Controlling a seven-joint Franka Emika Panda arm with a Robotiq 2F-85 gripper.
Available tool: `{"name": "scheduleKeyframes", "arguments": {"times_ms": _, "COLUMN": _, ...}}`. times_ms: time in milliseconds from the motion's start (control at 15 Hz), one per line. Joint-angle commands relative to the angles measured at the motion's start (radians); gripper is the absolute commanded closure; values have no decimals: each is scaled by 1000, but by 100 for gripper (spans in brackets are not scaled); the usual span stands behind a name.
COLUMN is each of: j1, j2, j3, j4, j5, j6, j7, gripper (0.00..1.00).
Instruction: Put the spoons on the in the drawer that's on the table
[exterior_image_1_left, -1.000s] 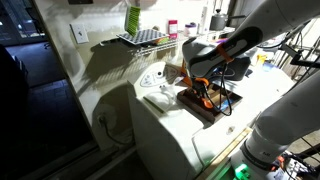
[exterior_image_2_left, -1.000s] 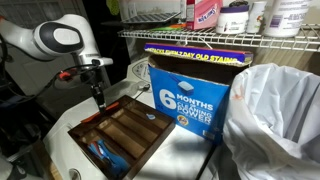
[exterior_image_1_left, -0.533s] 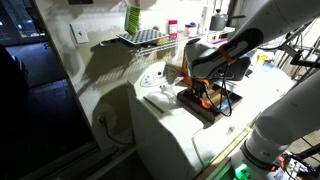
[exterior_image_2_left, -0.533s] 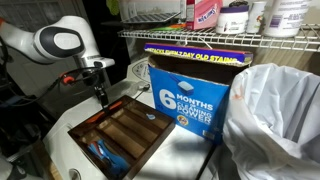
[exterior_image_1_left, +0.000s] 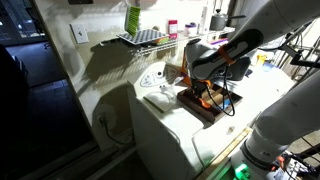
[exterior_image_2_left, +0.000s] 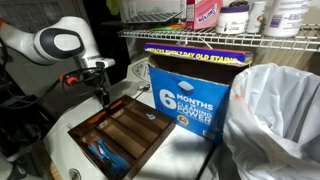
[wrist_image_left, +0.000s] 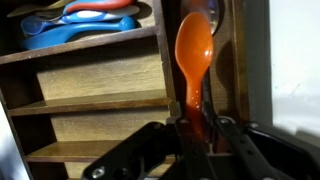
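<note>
My gripper is to release the orange spoon, now held over the long narrow compartment, in that compartment (exterior_image_1_left: 202, 105) (wrist_image_left: 206, 65) along the side of the drawer, beside the shorter compartments.
My gripper (wrist_image_left: 192, 128) is shut on the handle of an orange spoon (wrist_image_left: 193, 55) and holds it, bowl pointing away, over the edge of the brown wooden drawer (wrist_image_left: 95, 100). In an exterior view the gripper (exterior_image_2_left: 100, 96) hangs just above the far corner of the drawer (exterior_image_2_left: 125, 130), which lies on the white appliance (exterior_image_2_left: 60, 160). In an exterior view the gripper (exterior_image_1_left: 203, 97) and orange spoon (exterior_image_1_left: 206, 100) are over the drawer (exterior_image_1_left: 205, 108) on the appliance (exterior_image_1_left: 165, 120). Blue and orange utensils (wrist_image_left: 80, 18) lie in one end compartment.
A blue and yellow box (exterior_image_2_left: 190, 90) stands right behind the drawer, with a white bag (exterior_image_2_left: 275, 120) beside it. A wire shelf (exterior_image_2_left: 230, 35) with bottles hangs above. A pale flat utensil (exterior_image_1_left: 160, 99) lies on the appliance beside the drawer.
My gripper with the orange spoon has shifted slightly along the drawer's far edge; otherwise the scene is the same.
</note>
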Motion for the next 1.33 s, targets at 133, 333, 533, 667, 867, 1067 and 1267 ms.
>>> {"name": "scheduleKeyframes", "arguments": {"times_ms": 133, "j1": 8, "j2": -4, "j3": -1, "j4": -5, "j5": 21, "j6": -6, "j7": -58, "gripper": 96}}
{"name": "scheduleKeyframes", "arguments": {"times_ms": 333, "j1": 8, "j2": -3, "j3": 0, "j4": -4, "j5": 21, "j6": -21, "j7": -62, "gripper": 96}}
{"name": "scheduleKeyframes", "arguments": {"times_ms": 533, "j1": 11, "j2": -3, "j3": -1, "j4": -3, "j5": 29, "j6": -29, "j7": -71, "gripper": 96}}
{"name": "scheduleKeyframes", "arguments": {"times_ms": 667, "j1": 15, "j2": -1, "j3": -4, "j4": -1, "j5": 43, "j6": -27, "j7": -84, "gripper": 96}}
{"name": "scheduleKeyframes", "arguments": {"times_ms": 867, "j1": 19, "j2": 0, "j3": -4, "j4": -1, "j5": 56, "j6": -31, "j7": -101, "gripper": 96}}
{"name": "scheduleKeyframes", "arguments": {"times_ms": 1067, "j1": 22, "j2": 10, "j3": -2, "j4": 5, "j5": 58, "j6": -53, "j7": -116, "gripper": 96}}
{"name": "scheduleKeyframes", "arguments": {"times_ms": 1267, "j1": 25, "j2": 19, "j3": 1, "j4": 13, "j5": 53, "j6": -84, "j7": -114, "gripper": 96}}
